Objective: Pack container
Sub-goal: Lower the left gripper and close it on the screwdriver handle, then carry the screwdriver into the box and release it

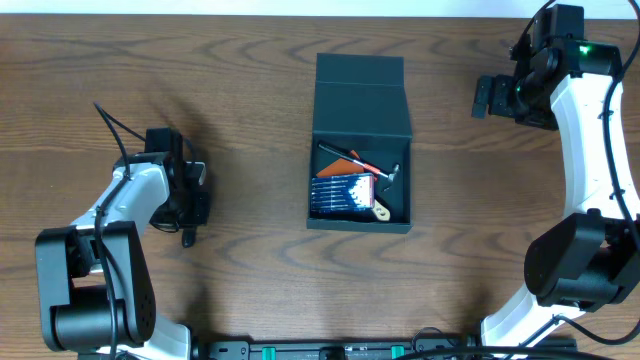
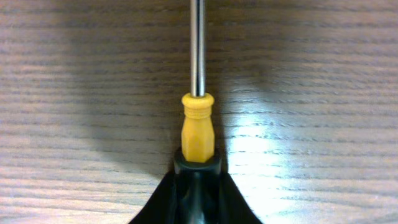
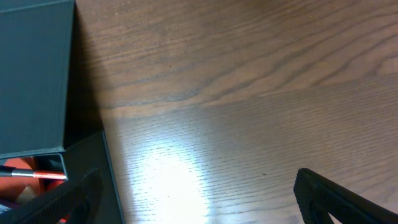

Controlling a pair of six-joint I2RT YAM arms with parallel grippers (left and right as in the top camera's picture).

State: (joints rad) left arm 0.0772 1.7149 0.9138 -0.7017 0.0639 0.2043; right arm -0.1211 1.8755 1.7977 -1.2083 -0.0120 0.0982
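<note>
The screwdriver will leave my left gripper across the front edge of the blue-and-white bit case (image 1: 347, 207) inside the box.
The container (image 1: 360, 150) is a dark green-black box in the middle of the table, with its flap lid (image 1: 362, 98) open at the back. Inside lie a blue-and-white bit case (image 1: 345, 193) and a small hammer with a black-and-red handle and a metal head (image 1: 392, 174). My left gripper (image 1: 190, 205) (image 2: 198, 186) is at the left of the table, shut on a screwdriver (image 2: 198, 130) with a black grip, yellow collar and steel shaft, low over the wood. My right gripper (image 1: 492, 97) (image 3: 199, 205) is open and empty, right of the box's lid. The box's corner (image 3: 37, 81) shows in the right wrist view.
A tan item (image 1: 380, 209) lies in the box's front right corner. Bare wooden table (image 1: 250, 120) lies between the left arm and the box. The arm bases stand at the front edge, left and right.
</note>
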